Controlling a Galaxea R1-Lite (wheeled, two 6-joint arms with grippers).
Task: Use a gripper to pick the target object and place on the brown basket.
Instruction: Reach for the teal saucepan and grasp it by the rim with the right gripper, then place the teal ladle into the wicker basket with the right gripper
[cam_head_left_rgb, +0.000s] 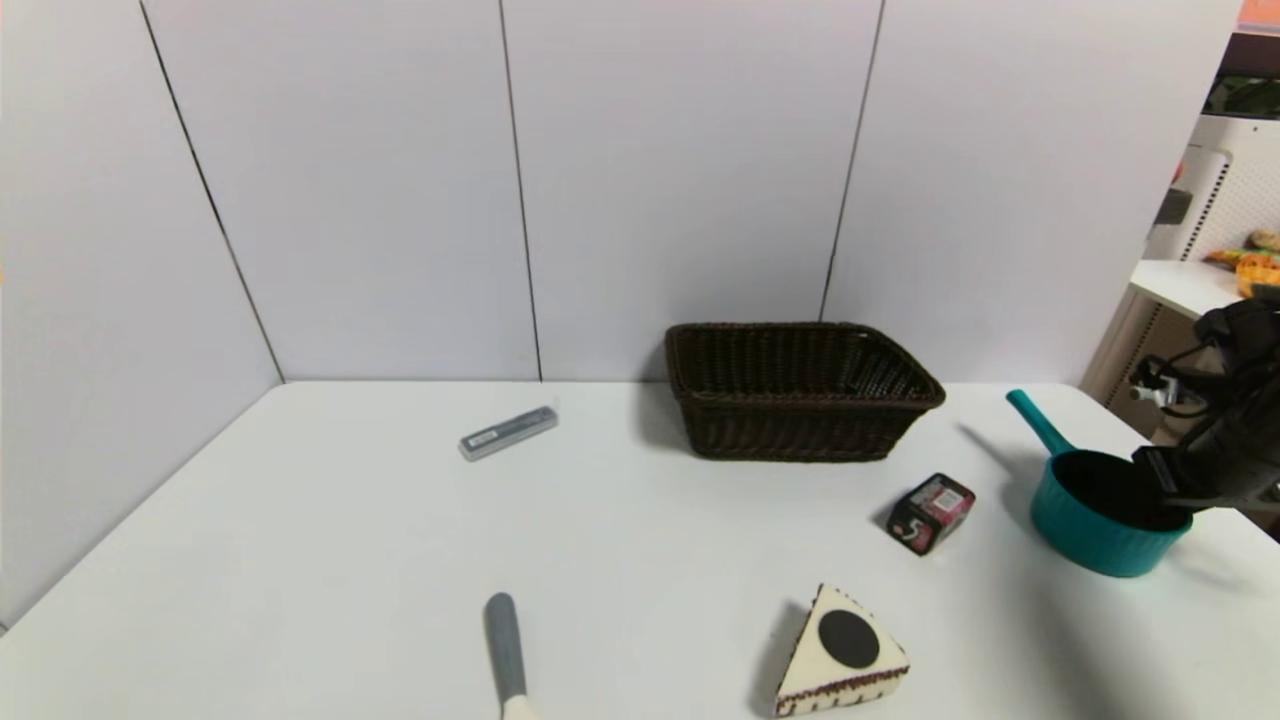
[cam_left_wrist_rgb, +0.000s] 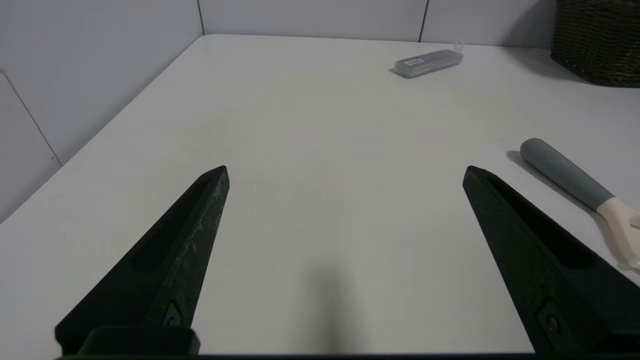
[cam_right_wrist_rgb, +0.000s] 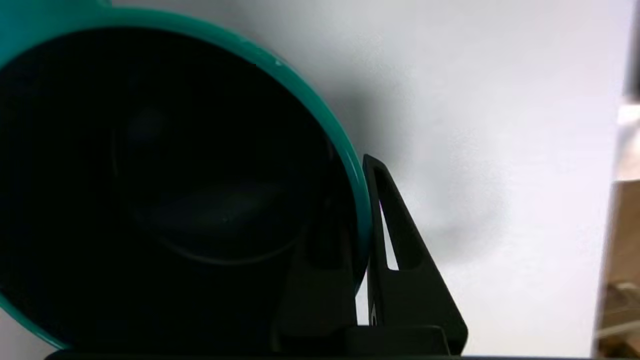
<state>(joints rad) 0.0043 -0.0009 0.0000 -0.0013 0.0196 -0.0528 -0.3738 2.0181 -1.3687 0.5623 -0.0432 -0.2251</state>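
Next, I let go of the teal saucepan with my right gripper so that it rests inside the brown basket (cam_head_left_rgb: 818, 377), just behind the front side of the basket.
The teal saucepan (cam_head_left_rgb: 1085, 545) is held up just above the table's right side, dark inside, its straight handle pointing towards the back wall. My right gripper (cam_head_left_rgb: 1165, 480) is shut on its rim at the right side. In the right wrist view the saucepan (cam_right_wrist_rgb: 300, 85) fills the left, and the right gripper (cam_right_wrist_rgb: 350, 185) has one finger inside the pan and one outside against the wall. The brown basket (cam_head_left_rgb: 800, 400) stands at the back centre, left of the pan. My left gripper (cam_left_wrist_rgb: 345, 170) is open and empty over bare table near the front left; it does not show in the head view.
A black-and-pink cube box (cam_head_left_rgb: 931, 513) lies between basket and pan. A white triangular block with a black circle (cam_head_left_rgb: 840, 655) sits at the front. A grey-handled tool (cam_head_left_rgb: 506, 650) lies front centre, a grey case (cam_head_left_rgb: 508, 432) back left. The table's right edge is close to the pan.
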